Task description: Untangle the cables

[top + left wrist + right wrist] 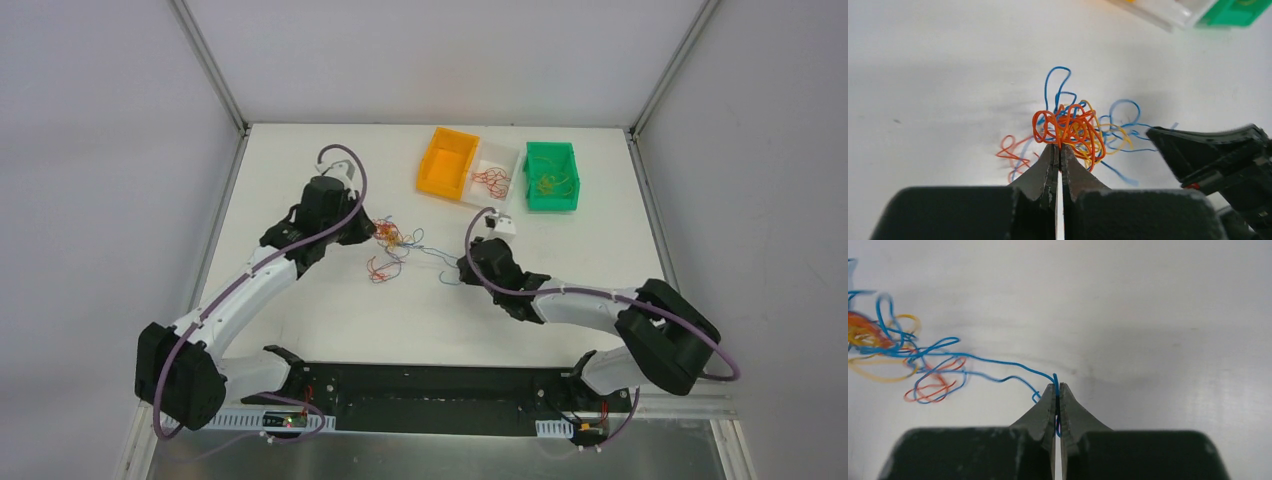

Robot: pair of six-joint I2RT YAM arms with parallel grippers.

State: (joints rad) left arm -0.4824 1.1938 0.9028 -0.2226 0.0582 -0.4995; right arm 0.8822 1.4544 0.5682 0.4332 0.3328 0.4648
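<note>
My right gripper holds the blue wire far from its loops in the clump, so it should grab those loops (414,240) as my left gripper pulls the clump back.
The cables (392,240) are a small clump of orange, yellow and blue thin wires at the table's middle; the clump also shows in the left wrist view (1070,127). My left gripper (1058,146) is shut on an orange wire at the clump's near edge. My right gripper (1057,387) is shut on a blue wire (998,365) that runs left from its tips to the clump (873,337). In the top view the left gripper (372,232) is just left of the clump and the right gripper (465,268) is to its right. A loose red-orange loop (380,268) lies below the clump.
An orange bin (448,162), a white tray (495,177) holding red wires and a green bin (552,175) holding yellow wires stand at the back. A small white block (503,224) is part of the right arm's wrist. The right arm's black body (1218,155) shows at the left wrist view's right.
</note>
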